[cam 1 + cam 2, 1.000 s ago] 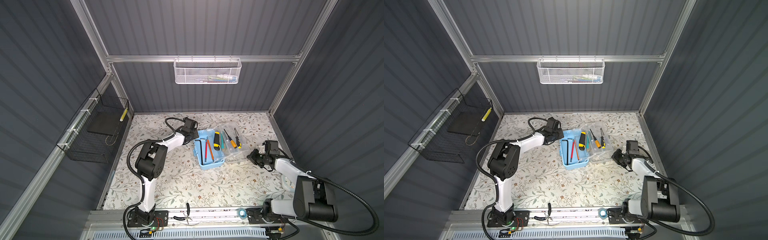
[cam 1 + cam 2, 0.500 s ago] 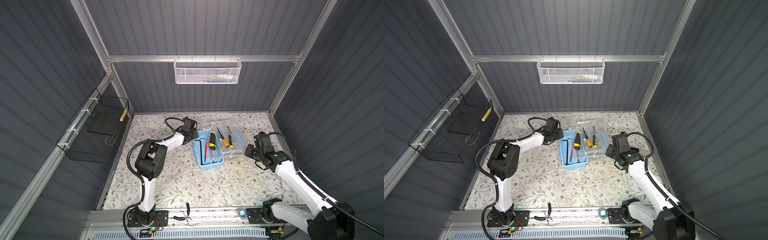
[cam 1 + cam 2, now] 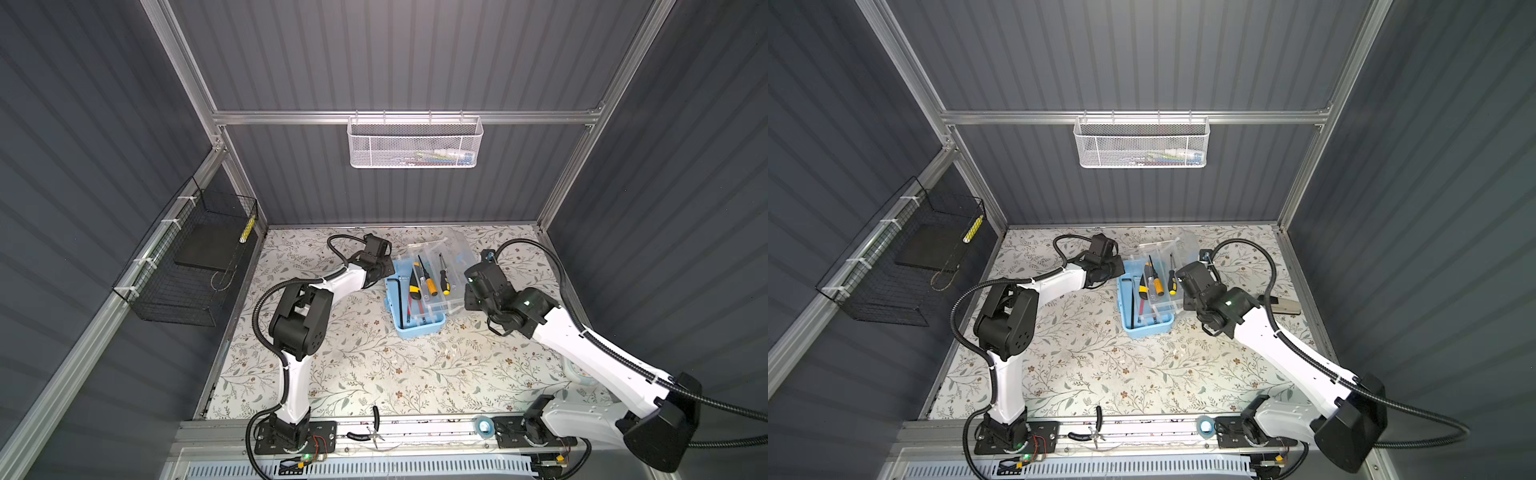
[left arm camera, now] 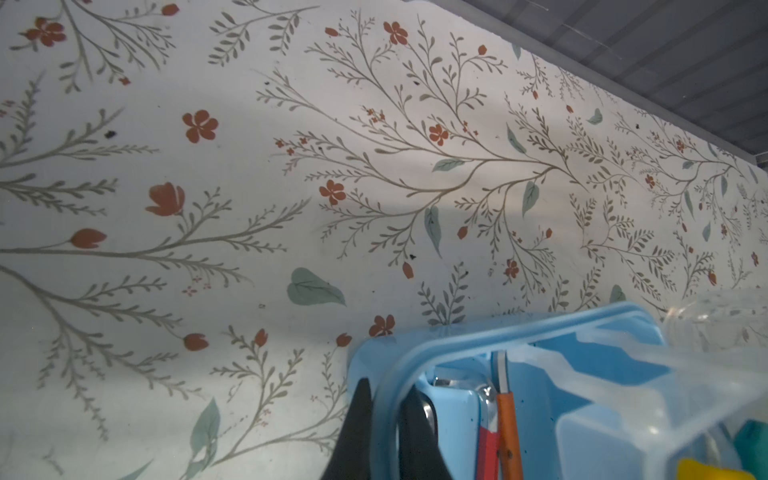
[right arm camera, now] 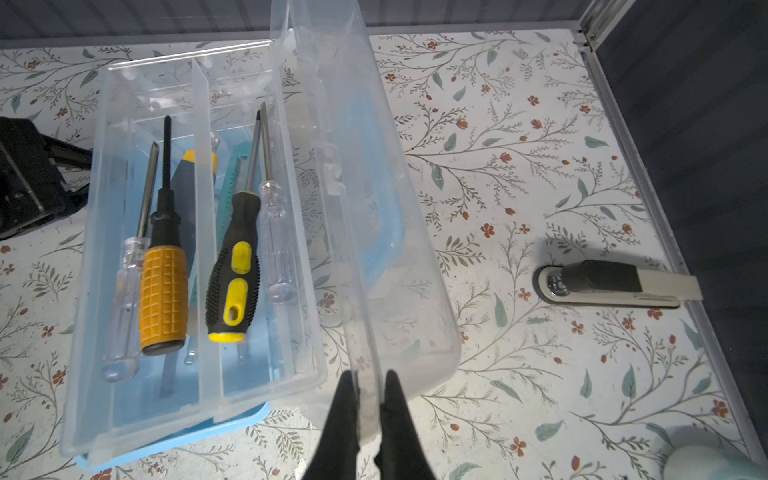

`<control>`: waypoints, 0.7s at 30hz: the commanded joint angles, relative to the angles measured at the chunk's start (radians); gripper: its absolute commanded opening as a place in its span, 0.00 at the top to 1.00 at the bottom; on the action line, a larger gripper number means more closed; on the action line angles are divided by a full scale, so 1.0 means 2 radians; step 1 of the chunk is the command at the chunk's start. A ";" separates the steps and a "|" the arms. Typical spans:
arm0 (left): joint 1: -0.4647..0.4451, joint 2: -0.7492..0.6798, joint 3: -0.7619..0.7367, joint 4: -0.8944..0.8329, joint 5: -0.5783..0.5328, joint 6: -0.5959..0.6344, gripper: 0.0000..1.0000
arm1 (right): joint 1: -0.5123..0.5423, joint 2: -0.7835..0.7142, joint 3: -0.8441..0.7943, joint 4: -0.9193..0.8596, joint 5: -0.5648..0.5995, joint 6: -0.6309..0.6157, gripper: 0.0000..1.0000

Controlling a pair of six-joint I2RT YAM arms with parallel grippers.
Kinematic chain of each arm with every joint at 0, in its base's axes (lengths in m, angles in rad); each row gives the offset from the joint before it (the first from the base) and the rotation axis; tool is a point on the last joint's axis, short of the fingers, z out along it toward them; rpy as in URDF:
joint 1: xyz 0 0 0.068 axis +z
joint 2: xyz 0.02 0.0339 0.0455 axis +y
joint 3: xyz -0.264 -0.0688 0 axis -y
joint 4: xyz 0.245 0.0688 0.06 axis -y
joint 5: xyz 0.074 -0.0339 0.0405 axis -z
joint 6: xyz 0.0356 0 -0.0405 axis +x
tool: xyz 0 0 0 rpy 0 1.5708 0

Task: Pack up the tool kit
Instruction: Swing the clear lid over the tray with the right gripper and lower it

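Note:
I expect the clear lid, now tilted up beside the tray, to rest shut over the tray of screwdrivers [image 3: 421, 286] [image 5: 194, 248] on the light-blue case once my right gripper lets go.
The tool kit's light-blue case [image 3: 419, 330] [image 3: 1150, 328] stands open at the back middle of the table. A clear tray [image 5: 199, 374] over it holds several screwdrivers, among them an orange-handled one [image 5: 163, 295] [image 3: 431, 286] and a yellow-black one [image 5: 232, 282]. My right gripper [image 5: 368, 376] [image 3: 466, 300] is shut on the edge of the clear lid [image 5: 374, 208] [image 3: 455, 257], which stands tilted up beside the tray. My left gripper [image 4: 386, 388] [image 3: 384, 272] is shut on the case's blue rim [image 4: 457, 336], one finger inside and one outside.
A stapler [image 5: 615, 282] [image 3: 1283, 305] lies near the right wall. Black-handled pliers [image 3: 376, 424] and a tape roll [image 3: 483, 426] rest on the front rail. A white mesh basket [image 3: 413, 143] hangs on the back wall, a black wire basket [image 3: 195, 257] on the left wall.
My right gripper has risen and moved left with the clear lid, swinging it up from flat; the screwdriver tray has shifted over the case. The left arm has not moved.

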 commanded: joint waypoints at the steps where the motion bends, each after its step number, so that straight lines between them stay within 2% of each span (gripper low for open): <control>1: -0.013 0.007 0.013 0.029 0.041 0.004 1.00 | 0.041 0.025 0.033 0.060 -0.043 0.000 1.00; 9: -0.013 0.008 0.018 0.031 0.044 0.003 1.00 | 0.103 0.073 0.079 0.055 -0.040 -0.001 1.00; 15: -0.013 0.010 0.015 0.035 0.045 -0.010 1.00 | 0.125 0.085 0.098 0.044 -0.036 -0.004 1.00; 21: -0.013 0.008 0.010 0.038 0.043 -0.026 1.00 | 0.132 0.079 0.099 0.050 -0.055 -0.002 0.89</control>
